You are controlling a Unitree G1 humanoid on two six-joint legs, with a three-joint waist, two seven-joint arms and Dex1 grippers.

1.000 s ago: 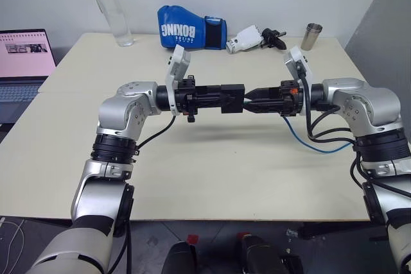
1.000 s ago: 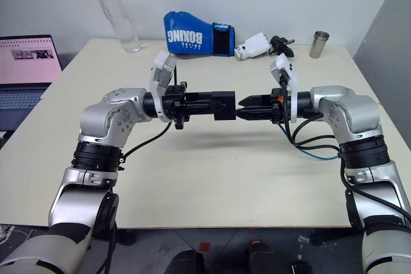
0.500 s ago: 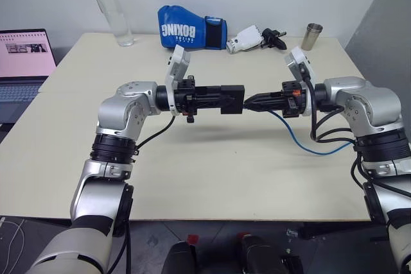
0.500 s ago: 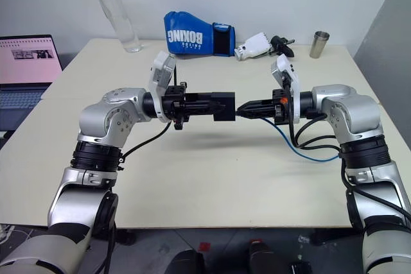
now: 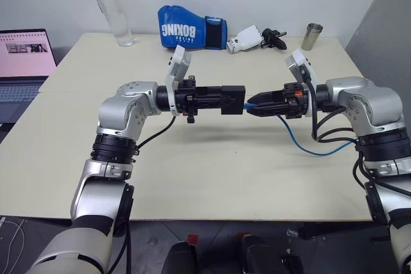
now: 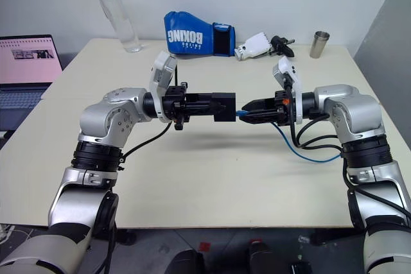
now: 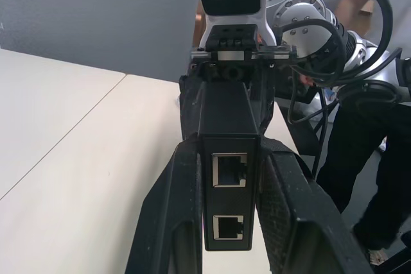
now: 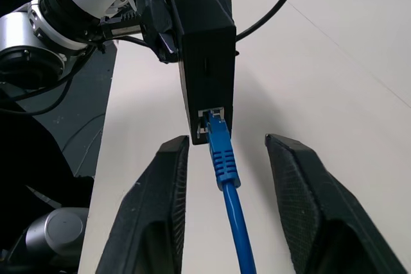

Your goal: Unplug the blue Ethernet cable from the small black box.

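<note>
My right gripper needs to pinch the plug body (image 8: 220, 145) close to the port and straighten it before pulling, because the blue Ethernet cable's plug slants in the box's port.
My left gripper (image 5: 215, 99) is shut on the small black box (image 5: 232, 99), holding it level above the table. In the left wrist view the box (image 7: 230, 178) sits between both fingers, and the two ports on this edge are empty. The blue Ethernet cable (image 8: 225, 158) is plugged into the box's opposite edge (image 8: 202, 49). My right gripper (image 8: 228, 140) is open, one finger on each side of the plug without touching it. From the plug the cable (image 5: 298, 142) hangs down and loops over the table below my right arm.
At the back of the beige table (image 5: 192, 171) lie a blue boxing glove (image 5: 191, 28) and a white-and-black tool (image 5: 253, 38), with a clear bottle (image 5: 110, 8) and a metal cup (image 5: 312, 35) standing there too. A laptop (image 5: 24, 62) sits off the left edge.
The right gripper's fingers closed around the plug half a second ago and have now spread apart again. The cable stays plugged in, and both arms have kept their place.
</note>
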